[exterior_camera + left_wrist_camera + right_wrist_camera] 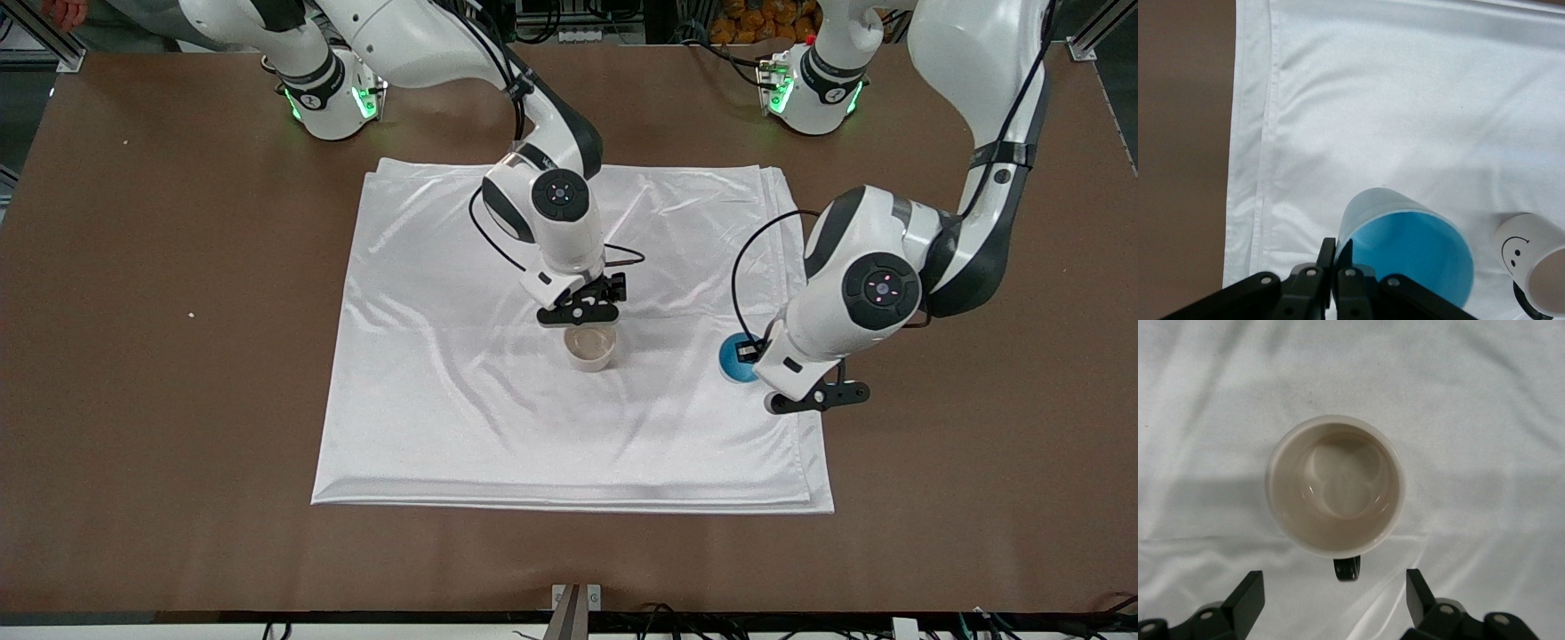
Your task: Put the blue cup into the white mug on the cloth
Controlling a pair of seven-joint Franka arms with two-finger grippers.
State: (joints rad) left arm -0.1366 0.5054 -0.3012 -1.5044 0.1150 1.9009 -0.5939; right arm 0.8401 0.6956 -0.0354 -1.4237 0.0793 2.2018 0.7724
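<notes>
Next, my left gripper lets go of the blue cup inside the cream opening of the white mug [589, 340] [1547, 283], near the middle of the cloth.
The white mug [590, 348] stands upright near the middle of the cloth [444, 409]. In the right wrist view the mug [1336, 485] shows its cream inside and its black handle [1347, 569]. My right gripper [589, 322] is open just above the mug's handle side, and its fingers [1245, 597] stand wide on either side of the handle without touching it. The blue cup [736, 358] is held up above the cloth, near its edge, at the left arm's end. My left gripper [1336, 257] is shut on the blue cup's [1405, 253] rim, one finger inside and one outside, and the cup looks tilted.
The brown table [178, 356] surrounds the cloth on all sides. In the left wrist view the mug [1530, 263] shows a small smiley face on its side, a short way from the blue cup. The cloth's folded edge [1261, 167] runs beside the cup.
</notes>
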